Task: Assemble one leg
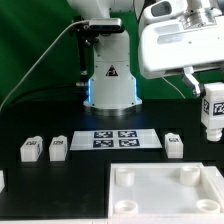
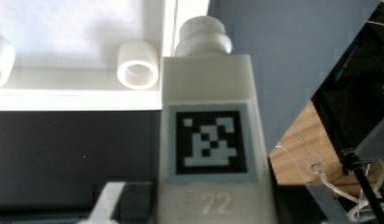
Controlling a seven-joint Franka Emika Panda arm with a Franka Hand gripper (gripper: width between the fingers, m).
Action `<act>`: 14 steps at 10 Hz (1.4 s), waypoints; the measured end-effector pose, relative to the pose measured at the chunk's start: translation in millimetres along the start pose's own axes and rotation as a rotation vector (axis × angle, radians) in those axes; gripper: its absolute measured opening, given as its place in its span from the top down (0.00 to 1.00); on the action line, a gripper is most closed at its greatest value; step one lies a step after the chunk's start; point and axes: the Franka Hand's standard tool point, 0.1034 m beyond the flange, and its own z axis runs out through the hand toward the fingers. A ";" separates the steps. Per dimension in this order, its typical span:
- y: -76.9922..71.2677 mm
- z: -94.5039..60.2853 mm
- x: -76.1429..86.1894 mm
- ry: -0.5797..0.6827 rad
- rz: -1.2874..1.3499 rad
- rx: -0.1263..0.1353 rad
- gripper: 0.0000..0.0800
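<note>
I should let go of the leg upright in the white tabletop's front corner hole point(image 1: 208, 206) point(image 2: 137, 66), the one farthest from the paired legs.
My gripper point(image 1: 211, 97) is high at the exterior view's right, shut on a leg point(image 1: 212, 110), a small white blocky peg with a black-and-white tag. It holds the leg upright in the air above the table. In the wrist view the leg point(image 2: 210, 120) fills the middle between my gripper's jaws point(image 2: 210, 208), its screw tip pointing away from the camera, tag and the number 22 facing it. The large white tabletop point(image 1: 165, 200) with corner holes lies at the front. It also shows in the wrist view point(image 2: 64, 90), beyond the leg.
Loose legs lie on the black table: two at the exterior view's left point(image 1: 30, 150) point(image 1: 57, 147) and one at its right point(image 1: 174, 146). The marker board point(image 1: 114, 139) lies in the middle before the robot base point(image 1: 108, 75).
</note>
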 end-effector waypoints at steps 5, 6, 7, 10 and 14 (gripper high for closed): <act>46.8 36.2 54.7 0.036 -0.020 -0.047 0.63; 42.8 45.5 55.6 0.054 -0.015 -0.040 0.63; 43.1 57.7 58.0 0.054 -0.015 -0.038 0.63; 39.6 75.2 52.2 0.050 -0.012 -0.032 0.63; 33.9 87.3 35.5 0.025 -0.020 -0.026 0.63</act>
